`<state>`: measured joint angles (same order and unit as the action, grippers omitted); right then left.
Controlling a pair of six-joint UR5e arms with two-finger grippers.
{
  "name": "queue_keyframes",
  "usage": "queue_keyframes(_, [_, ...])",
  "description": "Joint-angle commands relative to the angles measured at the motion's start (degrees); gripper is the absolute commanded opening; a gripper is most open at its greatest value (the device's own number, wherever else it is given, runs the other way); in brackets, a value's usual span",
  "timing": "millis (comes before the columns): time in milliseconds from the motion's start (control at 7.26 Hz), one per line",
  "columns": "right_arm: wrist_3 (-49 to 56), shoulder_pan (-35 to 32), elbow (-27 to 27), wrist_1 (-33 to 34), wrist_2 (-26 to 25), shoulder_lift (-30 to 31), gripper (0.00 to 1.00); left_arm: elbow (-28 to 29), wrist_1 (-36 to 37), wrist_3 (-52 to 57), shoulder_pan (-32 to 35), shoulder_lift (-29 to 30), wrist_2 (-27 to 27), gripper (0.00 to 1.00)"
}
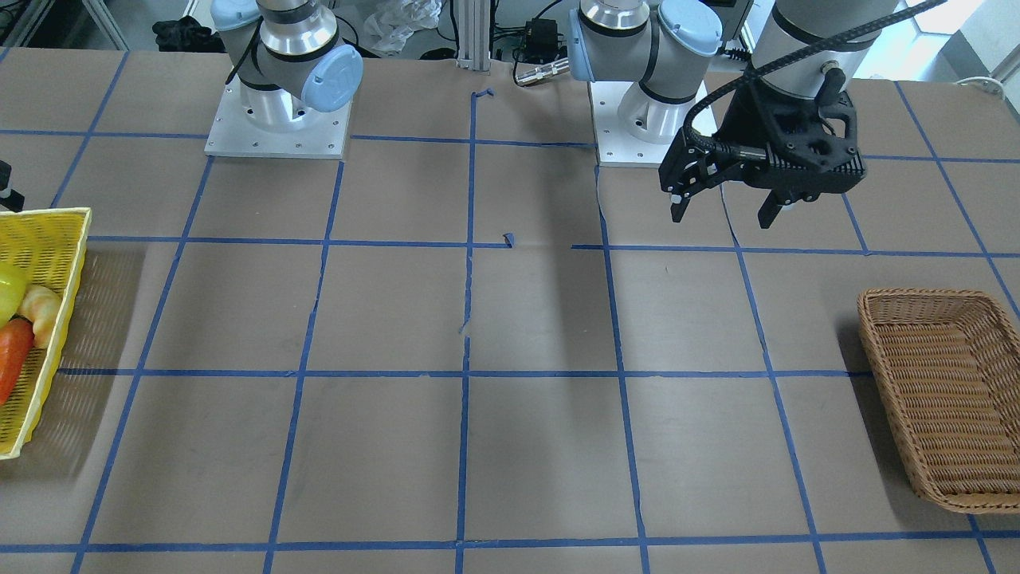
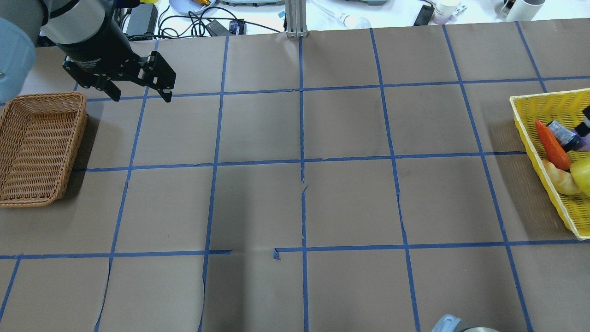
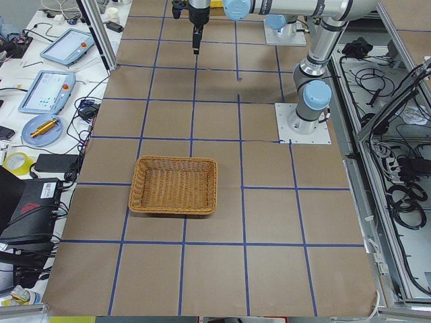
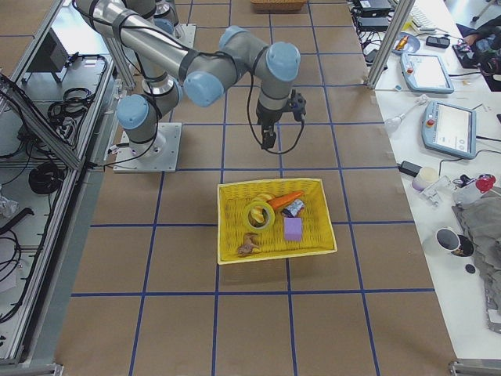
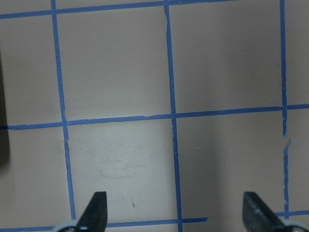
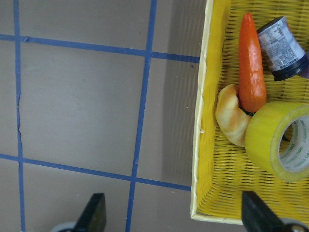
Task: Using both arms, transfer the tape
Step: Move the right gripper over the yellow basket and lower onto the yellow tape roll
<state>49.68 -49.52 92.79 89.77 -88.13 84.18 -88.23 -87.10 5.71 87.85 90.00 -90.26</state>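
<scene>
Next, my right gripper moves next to the yellow tape roll in the yellow basket and closes on the roll's side (image 1: 18,290) (image 6: 265,145) nearest the bread piece.
The yellow tape roll (image 6: 282,142) with a whitish core lies in the yellow basket (image 6: 200,145), beside a toy carrot (image 6: 252,67) and a bread piece (image 6: 231,116). It also shows in the exterior right view (image 4: 257,214) and at the overhead view's right edge (image 2: 581,175). My right gripper (image 6: 174,212) is open and empty, hovering beside the basket's edge, apart from the tape; it also shows in the exterior right view (image 4: 266,141). My left gripper (image 2: 140,97) is open and empty, raised above the table near the wicker basket (image 2: 76,147); it also shows in the front view (image 1: 721,214).
The wicker basket (image 1: 876,351) holds nothing that shows. The yellow basket (image 2: 530,124) also holds a small dark bottle (image 6: 282,46) and a purple block (image 4: 292,228). Blue tape grid lines cross the brown table. Both arm bases stand at the robot's side of the table.
</scene>
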Motion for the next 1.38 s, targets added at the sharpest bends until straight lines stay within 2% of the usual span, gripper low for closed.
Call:
queue_keyframes(0, [11.2,7.0,0.0,9.1,1.0,-7.8,1.0,0.1,0.0,0.0,0.0,0.0,0.0,1.0])
queue_keyframes(275, [11.1,8.6,0.6,9.8,0.9,-13.0,1.0,0.1,0.0,0.0,0.0,0.0,0.0,1.0])
queue_keyframes(413, [9.1,8.7,2.4,10.9,1.0,-13.6,1.0,0.0,0.0,0.0,0.0,0.0,0.0,1.0])
queue_keyframes(688, [8.4,8.7,7.6,22.1,0.9,-16.2,1.0,0.2,0.0,0.1,0.0,0.0,0.1,1.0])
queue_keyframes(826, [8.1,8.7,8.6,24.5,0.2,-16.9,0.86,0.2,0.0,0.2,-0.1,0.0,0.1,1.0])
queue_keyframes(964, [5.5,8.7,8.6,24.3,0.0,-16.7,0.41,0.1,0.0,0.2,0.0,0.0,0.1,1.0])
queue_keyframes(1101, [4.0,8.7,8.6,24.0,-0.1,-16.4,0.16,0.0,0.0,0.2,0.0,0.0,0.1,1.0])
queue_keyframes(1239, [3.8,8.7,8.5,22.7,-0.6,-16.0,0.0,0.0,0.0,0.2,0.0,0.0,0.0,1.0])
